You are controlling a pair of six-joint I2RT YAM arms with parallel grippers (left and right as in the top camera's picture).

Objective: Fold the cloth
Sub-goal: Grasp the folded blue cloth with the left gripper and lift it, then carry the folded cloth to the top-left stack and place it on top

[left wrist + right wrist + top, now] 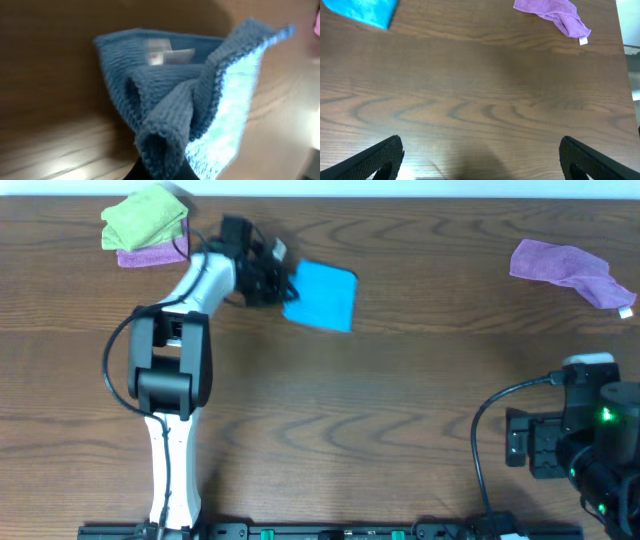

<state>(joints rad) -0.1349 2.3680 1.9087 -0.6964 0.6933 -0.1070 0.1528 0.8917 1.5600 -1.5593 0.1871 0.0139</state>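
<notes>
I need to lay the sky-blue cloth on top of the lime-green cloth (143, 210) with my left gripper. The sky-blue cloth is held in my left gripper but isn't over the lime-green cloth yet.
The sky-blue cloth (323, 296) lies at the back of the table, left of centre, roughly square and partly doubled over. My left gripper (272, 283) sits at its left edge, shut on that edge. In the left wrist view the cloth (175, 100) rises in a pinched fold out of the dark jaws at the bottom, its white label showing near the top. My right gripper (480, 160) hovers open over bare wood at the near right, far from the cloth (362, 11); its fingers (382, 155) stand wide apart.
A lime-green cloth (147, 218) lies on a purple cloth (150, 253) at the back left, close behind the left arm. Another purple cloth (565, 265) with a white tag lies at the back right. The right arm's base (580, 430) stands at the near right.
</notes>
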